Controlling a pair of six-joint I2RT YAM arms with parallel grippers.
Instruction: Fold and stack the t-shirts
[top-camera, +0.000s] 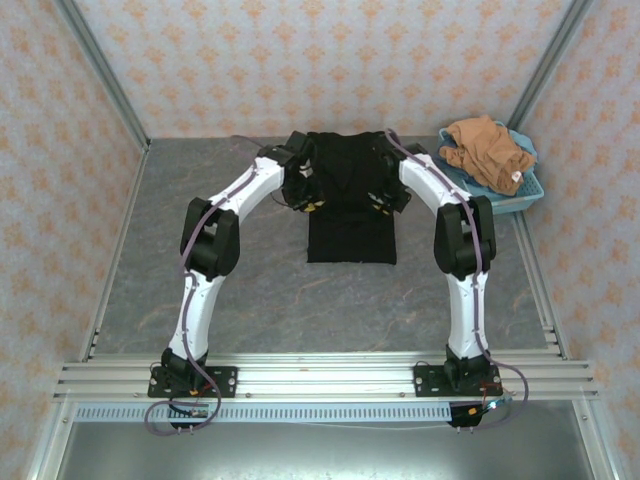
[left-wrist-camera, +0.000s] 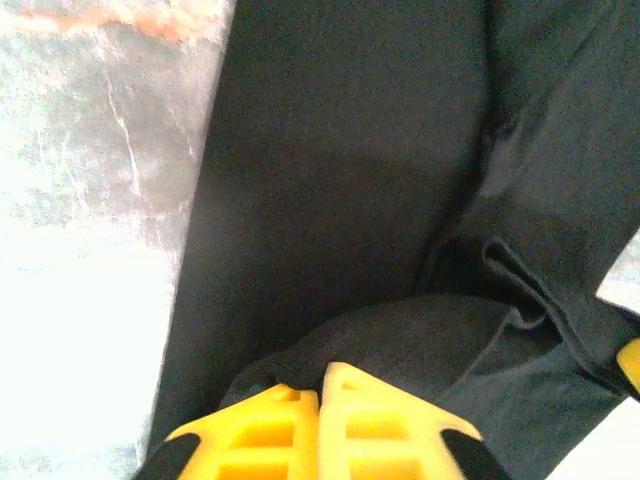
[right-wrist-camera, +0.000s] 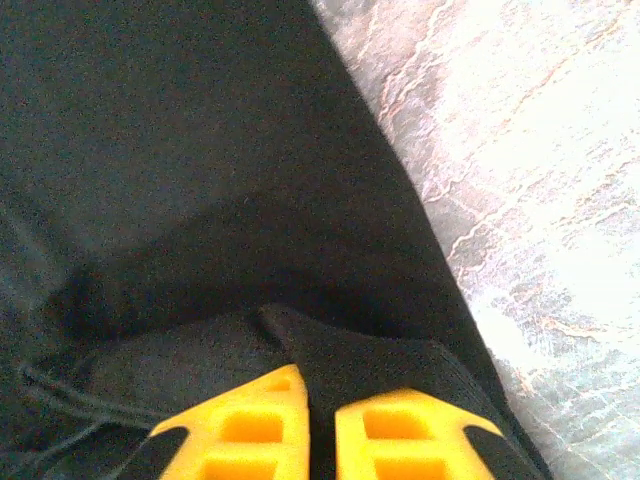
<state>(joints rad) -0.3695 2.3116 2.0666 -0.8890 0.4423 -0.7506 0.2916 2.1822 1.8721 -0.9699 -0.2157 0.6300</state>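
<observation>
I am pinching the black t-shirt halfway along its side with my right gripper, so I need to open that right gripper and take the black t-shirt's near corner (top-camera: 392, 259) before folding.
A black t-shirt (top-camera: 350, 225) lies flat in the middle of the table, its sides folded in to a narrow strip. My left gripper (top-camera: 312, 203) sits on its left upper part and my right gripper (top-camera: 381, 203) on its right upper part. In the left wrist view the yellow fingers (left-wrist-camera: 270, 430) stand almost together, and my left gripper (left-wrist-camera: 323, 378) pinches a raised fold of the black t-shirt (left-wrist-camera: 330, 180). In the right wrist view a ridge of the black t-shirt (right-wrist-camera: 200, 150) runs between the fingers of my right gripper (right-wrist-camera: 318, 388). An orange-brown t-shirt (top-camera: 487, 150) lies crumpled in the basket.
The light-blue basket (top-camera: 527, 195) stands at the back right against the wall. Grey marbled tabletop (top-camera: 250, 300) lies bare in front of and left of the black t-shirt. Patterned walls close in the back and both sides, and an aluminium rail (top-camera: 320, 378) crosses the near edge.
</observation>
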